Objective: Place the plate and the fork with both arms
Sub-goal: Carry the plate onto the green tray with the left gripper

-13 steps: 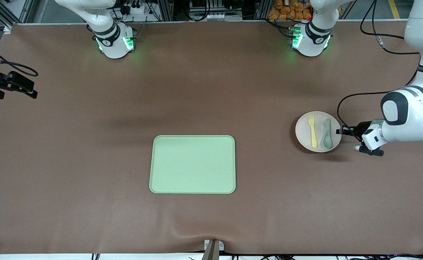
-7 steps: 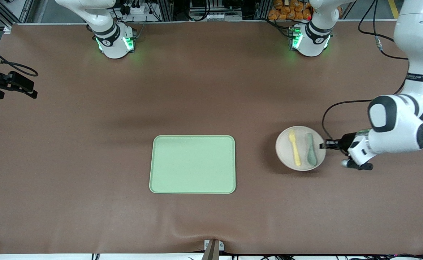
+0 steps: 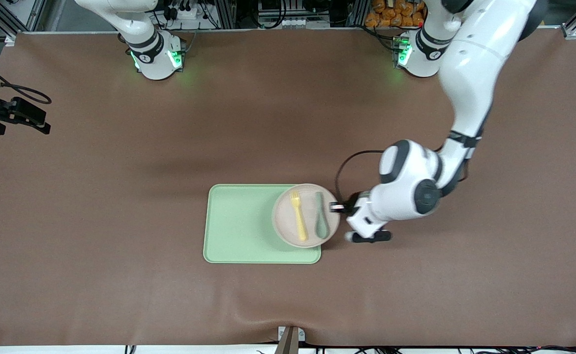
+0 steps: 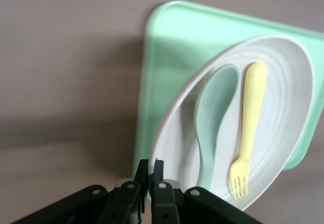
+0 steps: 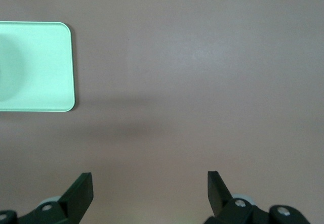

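Next, my left gripper releases the round cream plate near the middle of the light-green tray [image 3: 272, 224] [image 4: 240, 114].
My left gripper [image 3: 336, 207] is shut on the rim of the round cream plate [image 3: 284, 219] and holds it over the end of the light-green tray [image 3: 238, 226] that lies toward the left arm's end of the table. The plate's gripped edge overhangs the tray. The pale-yellow fork [image 3: 297, 222] lies on the plate beside a grey-green spoon [image 3: 321, 217]. The left wrist view shows the gripper [image 4: 150, 166], plate [image 4: 283, 113], fork [image 4: 250, 113], spoon [image 4: 215, 107] and tray [image 4: 172, 47]. My right gripper [image 3: 42, 124] waits open and empty over the table's right-arm end, fingers apart [image 5: 149, 181].
The tray lies mid-table, nearer the front camera than the arm bases. A corner of it shows in the right wrist view [image 5: 35, 67]. The brown table mat [image 3: 120, 275] surrounds it. A small bracket [image 3: 290, 337] sits at the table's front edge.
My left arm has carried the plate, with fork and spoon on it, from the left arm's end of the table to over the tray. The right arm has not moved.
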